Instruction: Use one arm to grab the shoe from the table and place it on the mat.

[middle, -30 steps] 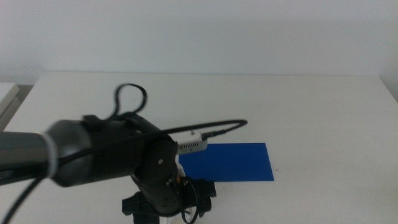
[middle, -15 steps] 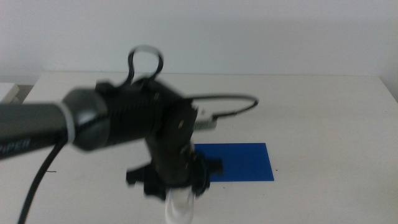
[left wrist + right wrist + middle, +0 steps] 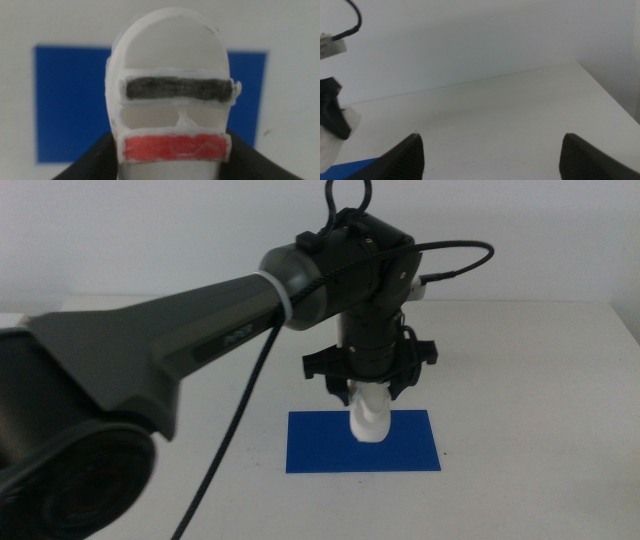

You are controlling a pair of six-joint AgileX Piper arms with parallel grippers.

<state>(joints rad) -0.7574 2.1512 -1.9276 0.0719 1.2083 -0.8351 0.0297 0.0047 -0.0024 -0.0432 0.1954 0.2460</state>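
The robot's left gripper will set the white shoe down in the middle of the blue mat [image 3: 366, 436] [image 3: 157, 101].
My left arm [image 3: 200, 330] reaches in from the left, and its gripper [image 3: 370, 383] is shut on the white shoe [image 3: 369, 418]. The shoe hangs toe-down over the middle of the blue mat [image 3: 320, 445]. I cannot tell whether its tip touches the mat. In the left wrist view the shoe [image 3: 172, 65] fills the middle between my left gripper's [image 3: 172, 167] jaws. One dark grey strap and the red strap show, with the mat [image 3: 70, 100] behind. My right gripper [image 3: 490, 147] is open and empty, off to the right.
The white table [image 3: 520, 360] extends around the mat. A small dark mark [image 3: 444, 452] lies by the mat's right front corner. A black cable [image 3: 455, 265] loops off the left wrist. The right wrist view shows the table's far edge [image 3: 520, 72] and a mat corner [image 3: 355, 167].
My left arm has swung from the table's front toward the middle and risen, carrying the shoe from the near edge to above the mat.
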